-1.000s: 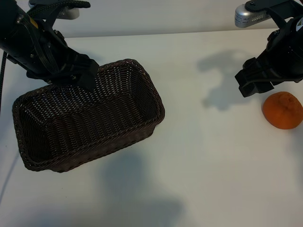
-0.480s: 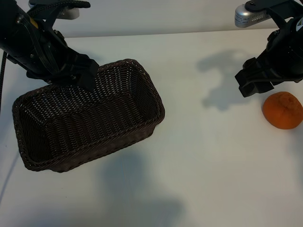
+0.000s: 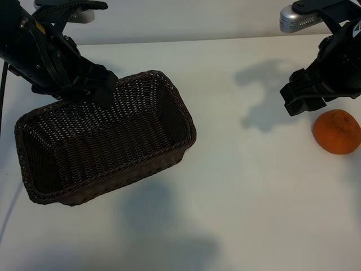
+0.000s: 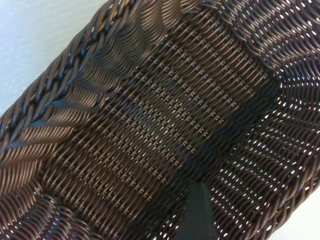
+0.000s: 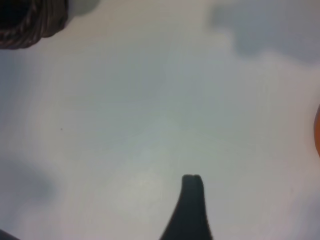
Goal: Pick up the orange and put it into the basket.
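The rim of the basket's short side (image 3: 21, 160), the one farthest from the orange, is the place my left gripper should close on.
The orange (image 3: 337, 131) lies on the white table at the far right; only its edge (image 5: 318, 131) shows in the right wrist view. My right gripper (image 3: 302, 101) hangs just up-left of it, apart from it, open and empty. One dark finger (image 5: 193, 200) shows over bare table. The dark brown wicker basket (image 3: 189, 121) stands at the left, empty. My left gripper (image 3: 97, 90) hovers above the basket's back rim, open, holding nothing. Its finger (image 4: 199, 212) shows over the woven bottom of the basket (image 4: 75, 75).
A corner of the basket (image 5: 30, 22) appears far off in the right wrist view. Bare white table (image 3: 254, 186) stretches between the basket and the orange. Arm shadows fall on the table near the right gripper and in front of the basket.
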Robot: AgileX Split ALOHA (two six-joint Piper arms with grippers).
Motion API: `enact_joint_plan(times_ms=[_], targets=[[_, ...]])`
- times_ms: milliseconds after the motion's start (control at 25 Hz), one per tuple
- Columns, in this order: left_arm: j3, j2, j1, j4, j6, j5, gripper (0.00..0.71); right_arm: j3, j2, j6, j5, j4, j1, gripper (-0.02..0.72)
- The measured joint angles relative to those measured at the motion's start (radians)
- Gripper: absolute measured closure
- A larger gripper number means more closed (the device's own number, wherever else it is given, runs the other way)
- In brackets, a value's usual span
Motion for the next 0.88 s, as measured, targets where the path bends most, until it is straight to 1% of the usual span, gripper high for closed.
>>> enact_joint_plan(times_ms=[240,360,520,680,760,880], targets=[[0.000,0.000,0.000,0.000,-0.005,-0.001,0.116,-0.001,0.000,0.000,0.000,0.000,0.000,0.108],[0.000,0.000,0.000,0.015,-0.043,0.016,0.116,-0.001,0.000,-0.001,0.000,0.000,0.000,0.108],[0.000,-0.024,0.000,0.135,-0.151,0.062,0.116,-0.001,0.000,-0.001,0.000,0.000,0.000,0.108],[0.010,-0.116,0.000,0.255,-0.266,0.121,0.116,-0.001,0.000,0.000,0.000,0.000,0.000,0.108],[0.039,-0.177,0.000,0.313,-0.329,0.136,0.116,-0.001,0.000,0.000,0.000,0.000,0.000,0.108],[0.123,-0.254,0.000,0.385,-0.429,0.138,0.116,-0.001,0.000,0.000,0.000,0.000,0.000,0.108]])
